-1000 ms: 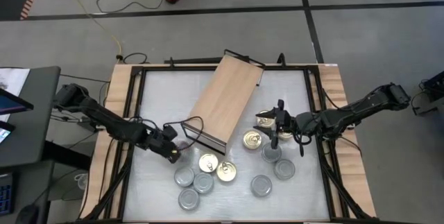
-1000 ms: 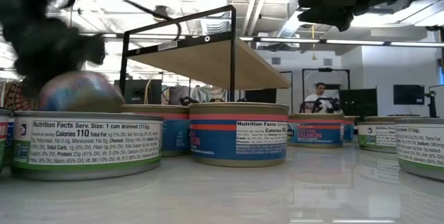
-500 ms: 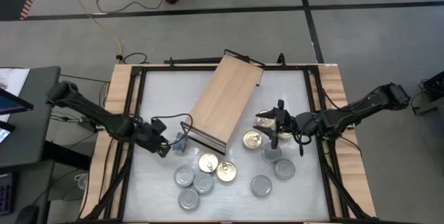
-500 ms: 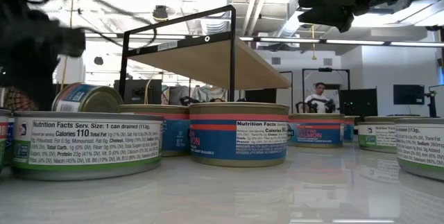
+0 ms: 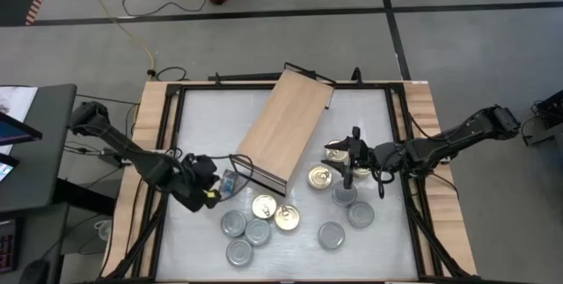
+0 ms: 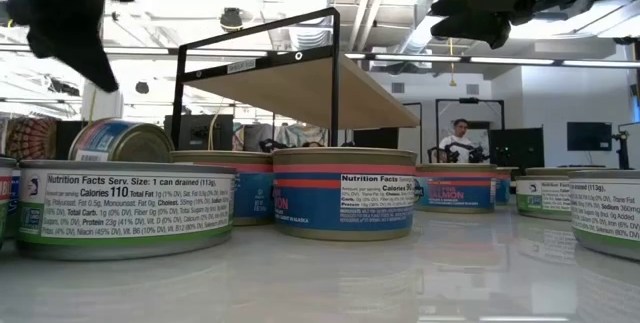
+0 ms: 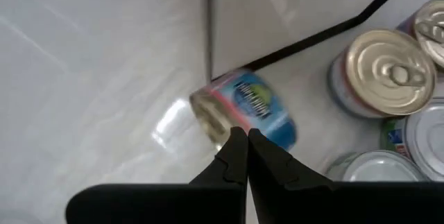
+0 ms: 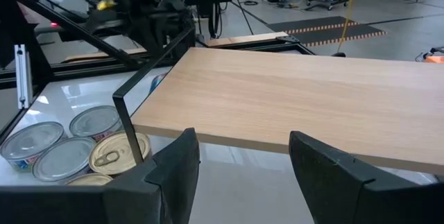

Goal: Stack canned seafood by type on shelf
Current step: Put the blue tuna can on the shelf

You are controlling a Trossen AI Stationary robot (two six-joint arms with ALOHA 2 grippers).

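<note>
The tipped can lies at a slant to the closed fingers of my left gripper, so that gripper should open, turn and grab the can across its flat ends (image 7: 210, 117).
Several canned seafood tins stand upright on the white table (image 5: 202, 117) near its front, some with silver lids (image 5: 239, 251) and some with gold lids (image 5: 287, 217). One blue-labelled can (image 5: 230, 181) (image 7: 243, 109) lies tipped on its side by the shelf's near corner post. The shelf (image 5: 286, 126), a light wooden board on a black frame, stands slantwise at mid-table. My left gripper (image 5: 212, 194) (image 7: 243, 135) is shut and hangs above the tipped can, apart from it (image 6: 125, 141). My right gripper (image 5: 339, 155) (image 8: 243, 161) is open, high beside the shelf's right side, with nothing between its fingers.
A black frame rail (image 5: 172, 134) and wooden edges border the table. More tins (image 5: 343, 194) sit under and near the right arm, among them a gold-lidded one (image 5: 320, 178). Bare table lies behind and left of the shelf. A person (image 6: 462, 141) sits far off in the room.
My left gripper has risen away from the blue-labelled can, tipping more steeply downward, and has stayed shut. The can, blurred and moving under the gripper a second ago, now lies still on its side by the shelf's corner.
</note>
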